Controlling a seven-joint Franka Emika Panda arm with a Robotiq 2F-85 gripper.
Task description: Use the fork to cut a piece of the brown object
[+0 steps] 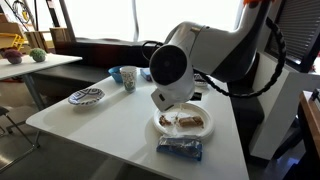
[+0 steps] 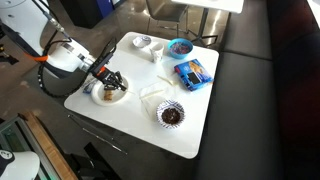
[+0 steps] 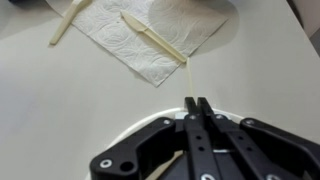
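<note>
Next, my gripper lets go of the fork across the far rim of the white plate (image 1: 177, 106) (image 3: 184, 112), behind the brown object.
The brown object (image 1: 191, 122) lies on a white plate (image 1: 163, 127) near the table's front edge. My gripper (image 2: 108, 84) hangs right over that plate (image 2: 97, 97). In the wrist view the jaws (image 3: 196, 102) are shut on the fork (image 3: 187, 78), a slim whitish strip that sticks out past the fingertips. The plate's rim (image 3: 128, 140) curves under the fingers there. The gripper body hides the brown object in the wrist view.
A blue crinkled wrapper (image 1: 180, 149) lies in front of the plate. A napkin (image 3: 150, 30) holds a pale utensil (image 3: 150, 37), and another (image 3: 70, 22) lies at its edge. A cup (image 1: 128, 77), a patterned plate (image 1: 86, 96) and a bowl (image 2: 180, 47) stand farther off.
</note>
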